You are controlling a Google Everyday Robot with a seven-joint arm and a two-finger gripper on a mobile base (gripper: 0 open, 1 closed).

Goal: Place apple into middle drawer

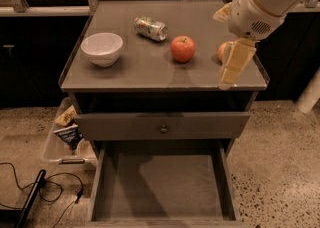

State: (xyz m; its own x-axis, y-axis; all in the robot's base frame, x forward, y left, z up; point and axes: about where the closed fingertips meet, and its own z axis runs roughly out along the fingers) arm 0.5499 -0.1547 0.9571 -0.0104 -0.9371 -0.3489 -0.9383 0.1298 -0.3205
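Note:
Next, I close my gripper around the middle of the red apple point(182, 50), which stands next to the orange on the grey cabinet top.
The red apple point(183, 48) stands upright with its stem up on the grey cabinet top point(140, 67), right of centre. My gripper point(233, 64) hangs down from the white arm at the top's right front corner, to the right of the apple and apart from it. It holds nothing that I can see. The middle drawer point(165, 184) is pulled out below, a wide shallow grey box with a bare floor. Above it is a closed drawer front with a small brass knob point(163, 128).
An orange point(223, 51) sits right of the apple, partly hidden by my gripper. A white bowl point(102, 48) and a lying can point(150, 28) are on the top. A bin of packets point(65, 132) and cables point(30, 192) are on the floor at left.

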